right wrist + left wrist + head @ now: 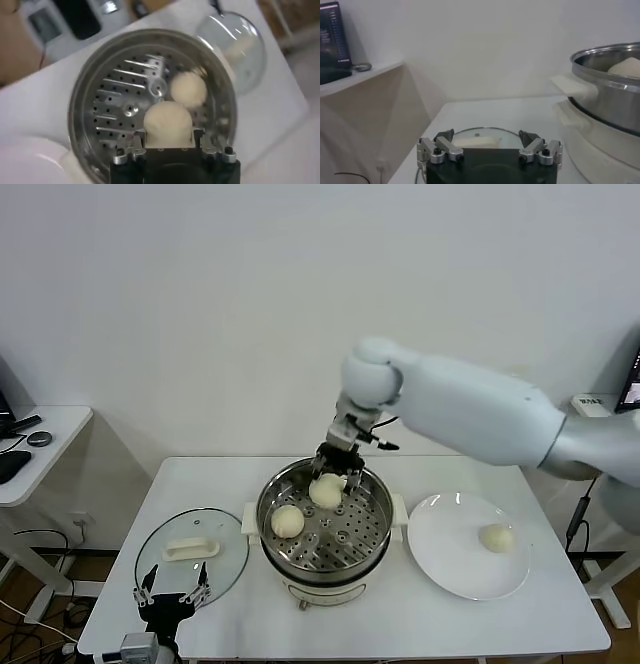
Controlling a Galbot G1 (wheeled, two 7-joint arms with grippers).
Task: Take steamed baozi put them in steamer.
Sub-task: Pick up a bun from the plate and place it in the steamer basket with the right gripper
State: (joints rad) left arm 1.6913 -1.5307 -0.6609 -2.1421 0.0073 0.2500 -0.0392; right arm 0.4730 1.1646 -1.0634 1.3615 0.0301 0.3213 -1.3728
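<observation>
My right gripper will set the cream baozi down on the near part of the steamer's perforated tray [314,554] [145,67].
The steel steamer [372,502] stands mid-table with its perforated tray showing [120,100]. My right gripper [334,474] reaches down into its far side, shut on a cream baozi [326,491] that fills the space between the jaws [167,122]. A second baozi [287,521] lies on the tray's left part [188,88]. One more baozi [496,537] rests on the white plate [445,554] at the right. My left gripper [172,592] is open at the front left edge, near the glass lid [190,529], holding nothing [488,145].
The glass lid with its white handle [475,142] lies flat left of the steamer. The steamer's white side handle [572,84] juts toward it. A side desk [40,439] with dark items stands at the far left. Bare table shows in front of the steamer.
</observation>
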